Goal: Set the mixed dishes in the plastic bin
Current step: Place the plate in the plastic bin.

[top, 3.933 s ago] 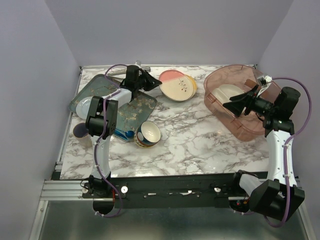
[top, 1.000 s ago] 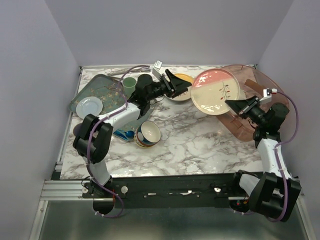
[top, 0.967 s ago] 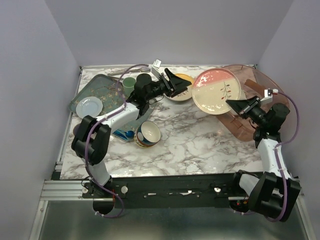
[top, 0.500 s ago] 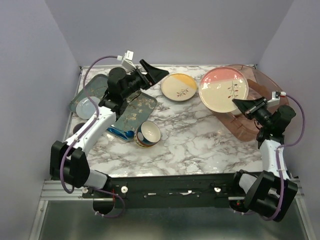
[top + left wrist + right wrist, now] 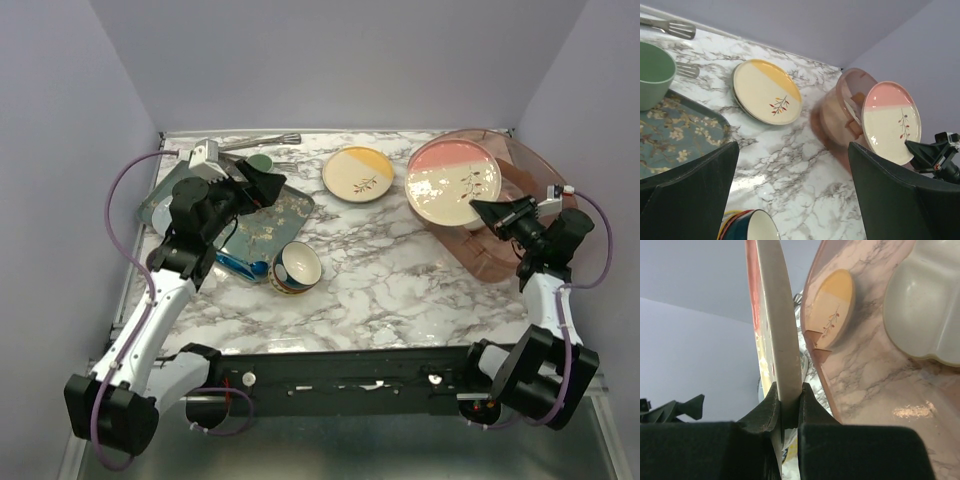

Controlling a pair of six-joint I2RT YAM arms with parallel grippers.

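Note:
My right gripper is going to let go of the pink-and-cream plate on the cream three-section plate (image 5: 469,181) (image 5: 922,302) in the plastic bin.
My right gripper (image 5: 482,209) (image 5: 790,401) is shut on the rim of the pink-and-cream plate (image 5: 455,185) (image 5: 774,315) (image 5: 892,122), holding it tilted on edge over the left part of the plastic bin (image 5: 520,255) (image 5: 875,365) (image 5: 837,107). A cream three-section plate (image 5: 925,310) lies inside the bin. The yellow-and-cream plate (image 5: 358,173) (image 5: 767,92) rests flat on the table. A stack of nested bowls (image 5: 296,268) (image 5: 757,227) lies on its side near the tray. My left gripper (image 5: 268,185) (image 5: 793,150) hangs open and empty above the tray's right end.
A dark-green floral tray (image 5: 268,228) (image 5: 675,130) sits at the left with a green cup (image 5: 260,162) (image 5: 652,75) at its far edge. Metal utensils (image 5: 265,140) (image 5: 670,27) lie along the back. A blue utensil (image 5: 240,265) lies beside the bowls.
The left gripper opened wide and drew back left from the yellow-and-cream plate to above the tray. The right arm carried the pink-and-cream plate slightly right, further over the bin.

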